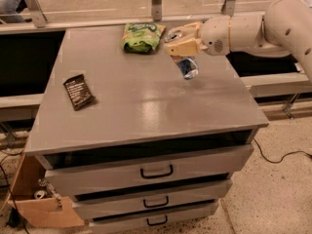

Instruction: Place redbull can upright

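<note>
Next, I set the redbull can upright and let go of it on the bare grey cabinet top (195, 87), straight across from the black bar.
My gripper (179, 44) reaches in from the right over the back right of the grey cabinet top (146, 101). Its tan fingers (183, 47) are shut on the redbull can (187, 67), a slim silver-and-blue can. The can is tilted, its silver top up by the fingers and its blue lower end pointing down and to the right, at or just above the surface. The fingers hide the can's middle.
A green crinkled snack bag (141, 36) lies just left of the gripper at the back. A flat black wrapped bar (78, 91) lies at the left. The cabinet has several drawers (156, 171) below. A cardboard box (39, 204) sits on the floor at lower left.
</note>
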Available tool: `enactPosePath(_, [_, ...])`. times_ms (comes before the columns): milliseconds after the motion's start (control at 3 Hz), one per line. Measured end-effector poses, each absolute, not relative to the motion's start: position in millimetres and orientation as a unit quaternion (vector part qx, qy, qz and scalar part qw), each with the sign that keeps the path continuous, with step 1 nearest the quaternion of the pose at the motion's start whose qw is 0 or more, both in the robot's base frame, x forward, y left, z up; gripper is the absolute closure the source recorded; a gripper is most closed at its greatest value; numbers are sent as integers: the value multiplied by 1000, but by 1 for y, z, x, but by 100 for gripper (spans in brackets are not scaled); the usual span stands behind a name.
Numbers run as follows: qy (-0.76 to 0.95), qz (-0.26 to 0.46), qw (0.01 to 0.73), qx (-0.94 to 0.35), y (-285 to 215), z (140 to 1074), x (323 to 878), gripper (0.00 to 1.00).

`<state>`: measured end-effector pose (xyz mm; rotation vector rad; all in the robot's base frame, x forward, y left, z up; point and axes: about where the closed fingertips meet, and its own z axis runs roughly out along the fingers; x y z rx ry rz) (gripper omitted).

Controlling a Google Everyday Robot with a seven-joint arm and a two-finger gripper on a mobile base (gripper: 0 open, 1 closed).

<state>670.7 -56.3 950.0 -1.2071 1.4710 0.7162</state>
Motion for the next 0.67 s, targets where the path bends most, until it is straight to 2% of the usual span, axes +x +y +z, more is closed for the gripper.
enactPosePath(667, [552,311,638,-438,-87,958,660,100])
